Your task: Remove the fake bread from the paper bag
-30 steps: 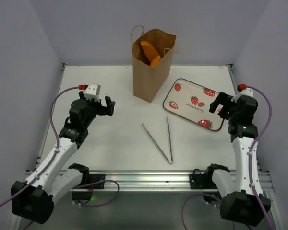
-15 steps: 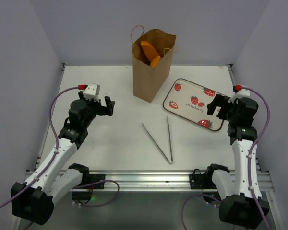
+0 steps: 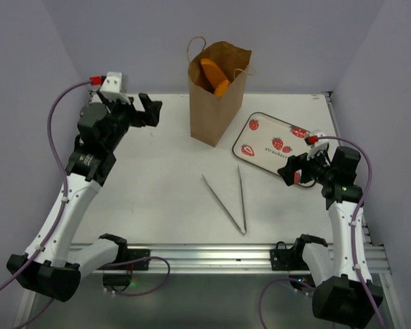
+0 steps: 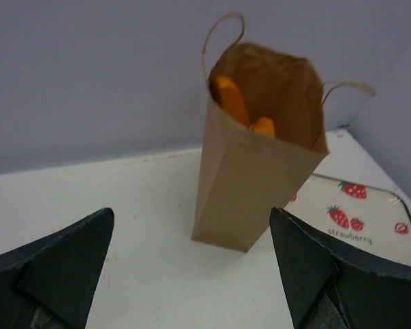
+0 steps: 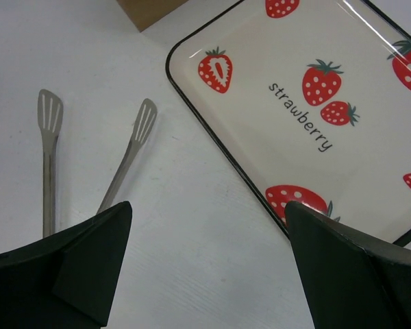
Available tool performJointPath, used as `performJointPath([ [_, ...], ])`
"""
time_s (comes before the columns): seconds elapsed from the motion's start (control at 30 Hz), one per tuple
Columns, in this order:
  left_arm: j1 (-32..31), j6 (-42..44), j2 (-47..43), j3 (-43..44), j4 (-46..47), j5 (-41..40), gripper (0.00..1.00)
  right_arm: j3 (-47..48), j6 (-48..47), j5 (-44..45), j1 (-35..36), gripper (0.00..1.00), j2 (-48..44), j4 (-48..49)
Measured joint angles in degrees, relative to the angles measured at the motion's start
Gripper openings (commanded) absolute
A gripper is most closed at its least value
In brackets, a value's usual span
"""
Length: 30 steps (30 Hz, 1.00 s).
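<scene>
The robot's left gripper should next take hold of the paper bag's rim (image 3: 190,72) (image 4: 209,97), beside the handle on the side facing that gripper, to hold the bag.
The brown paper bag (image 3: 215,96) stands upright at the back middle of the table, mouth open. Orange fake bread (image 3: 214,75) sticks up inside it; it also shows in the left wrist view (image 4: 233,101) inside the bag (image 4: 253,185). My left gripper (image 3: 149,110) is open and empty, raised to the left of the bag and pointing at it. My right gripper (image 3: 291,169) is open and empty, well above the near edge of the strawberry tray (image 3: 267,130).
Metal tongs (image 3: 231,197) lie open on the table in front of the bag; their tips show in the right wrist view (image 5: 51,120). The strawberry-print tray (image 5: 308,89) lies right of the bag. Grey walls close in the back and sides.
My left gripper has risen and moved back toward the bag's height. My right gripper has moved left and down over the tray's near edge. The bag and tongs have not moved.
</scene>
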Motion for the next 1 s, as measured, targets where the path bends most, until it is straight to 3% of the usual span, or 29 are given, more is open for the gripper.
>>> performJointPath([
  [0.2, 0.02, -2.49, 12.17, 20.50, 0.50, 5.49, 0.90, 1.03, -2.03, -4.74, 0.02, 0.99, -0.15, -1.99],
  [0.33, 0.00, -5.25, 26.95, 33.55, 0.00, 11.61, 0.86, 1.05, -2.71, -6.73, 0.02, 0.99, -0.92, -2.32],
  [0.63, 0.00, -9.42, 52.26, 53.29, -5.79, 13.60, 0.73, 1.05, -2.89, -9.01, 0.02, 0.99, -1.53, -2.43],
  [0.83, 0.00, -11.82, 55.76, 56.43, -5.22, 13.38, 0.61, 1.05, -2.86, -9.07, 0.02, 0.99, -1.64, -2.43],
  [1.0, -0.02, -13.03, 58.95, 59.08, -4.15, 13.51, 0.57, 1.05, -2.86, -9.07, 0.02, 0.99, -1.64, -2.43],
])
